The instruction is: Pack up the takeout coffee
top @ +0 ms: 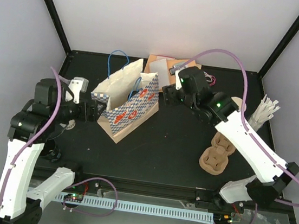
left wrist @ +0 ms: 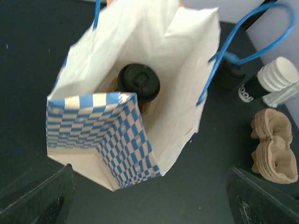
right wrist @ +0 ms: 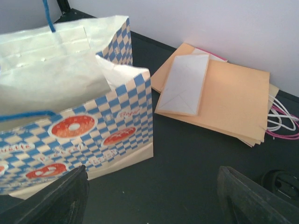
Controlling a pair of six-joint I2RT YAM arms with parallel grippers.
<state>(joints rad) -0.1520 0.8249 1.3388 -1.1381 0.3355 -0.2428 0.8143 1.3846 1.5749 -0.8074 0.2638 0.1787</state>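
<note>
Next, my left gripper will go down to the lower edge (top: 105, 130) (left wrist: 91, 177) of the checked paper bag's narrow end, closing on the way.
The takeout coffee (left wrist: 138, 83), a small cup with a round black lid, stands upright at the bottom of the open blue-and-white checked paper bag (left wrist: 117, 135). In the top view the bag (top: 127, 103) stands left of centre and hides the cup. My left gripper (left wrist: 152, 200) hovers open just left of the bag, with nothing between its fingers (left wrist: 42, 198). My right gripper (right wrist: 152, 196) is open and empty over bare table by the bag's right side (right wrist: 84, 135). In the top view the left gripper (top: 92, 108) and right gripper (top: 168, 92) flank the bag.
A stack of flat orange and white paper bags (right wrist: 224, 100) lies behind the bag at the back. A brown pulp cup carrier (top: 218, 153) sits at the right under the right arm. A tall stack of nested cups (left wrist: 275, 77) lies beyond it.
</note>
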